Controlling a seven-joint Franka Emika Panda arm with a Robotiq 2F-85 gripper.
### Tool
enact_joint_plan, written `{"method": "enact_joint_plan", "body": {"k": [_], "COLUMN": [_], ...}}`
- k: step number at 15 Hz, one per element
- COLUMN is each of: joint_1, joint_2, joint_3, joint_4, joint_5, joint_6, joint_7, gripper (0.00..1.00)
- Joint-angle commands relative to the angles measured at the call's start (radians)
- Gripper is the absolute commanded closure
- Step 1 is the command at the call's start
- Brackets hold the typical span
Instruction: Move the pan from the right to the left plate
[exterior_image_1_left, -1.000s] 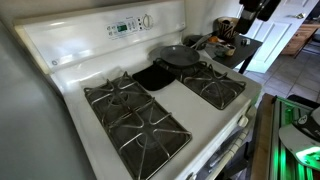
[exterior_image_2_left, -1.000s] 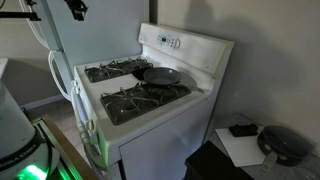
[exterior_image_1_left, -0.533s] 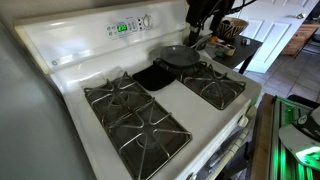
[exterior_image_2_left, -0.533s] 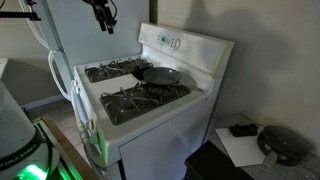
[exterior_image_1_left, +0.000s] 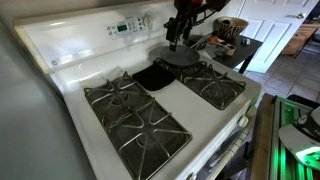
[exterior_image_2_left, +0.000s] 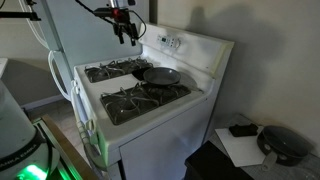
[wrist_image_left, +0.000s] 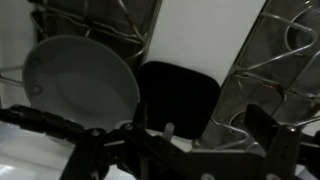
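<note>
The robot's gripper should next move to the grey pan's rim (exterior_image_1_left: 164, 61) (wrist_image_left: 138, 103) beside the black centre plate and close there.
A grey pan (exterior_image_1_left: 178, 57) sits on the back burner grate of the white stove, near the control panel; it also shows in an exterior view (exterior_image_2_left: 162, 75) and at the left of the wrist view (wrist_image_left: 80, 85). My gripper (exterior_image_1_left: 178, 30) hangs in the air above the black centre plate, in front of the control panel, and also shows in an exterior view (exterior_image_2_left: 125, 33). In the wrist view its fingers (wrist_image_left: 200, 130) are spread apart with nothing between them. It does not touch the pan.
A black centre plate (exterior_image_1_left: 153, 76) lies between the grates. A double grate (exterior_image_1_left: 130, 115) covers one side, and a single grate (exterior_image_1_left: 212, 88) lies in front of the pan. The raised control panel (exterior_image_1_left: 125, 27) stands behind. A cluttered side table (exterior_image_1_left: 235, 45) is beyond the stove.
The arm has swung in from beyond the stove's edge and lowered, so the gripper now hangs over the black centre plate. The pan has not moved.
</note>
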Motion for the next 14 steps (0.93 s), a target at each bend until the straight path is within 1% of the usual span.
{"method": "enact_joint_plan", "body": {"k": [1,2,4,7,8,9,12,14], "joint_1": [0.009,0.027,0.024,0.026,0.021,0.019,0.021,0.026], "joint_2": [0.122,0.057,0.102,0.119,0.165,0.196,0.266,0.314], "joint_3": [-0.058,-0.055,-0.076,-0.08,-0.084,-0.09,-0.116,-0.132], "joint_4": [0.051,0.016,0.032,0.048,0.07,0.085,0.108,0.136], "joint_5": [-0.059,-0.034,-0.04,-0.04,-0.09,-0.115,-0.138,-0.122], "joint_6": [0.153,0.092,0.142,0.146,0.155,0.15,0.169,0.159], "joint_7": [-0.031,-0.017,-0.03,-0.034,0.035,0.049,0.054,0.037], "gripper": [0.0,0.0,0.0,0.0,0.0,0.0,0.0,0.0]}}
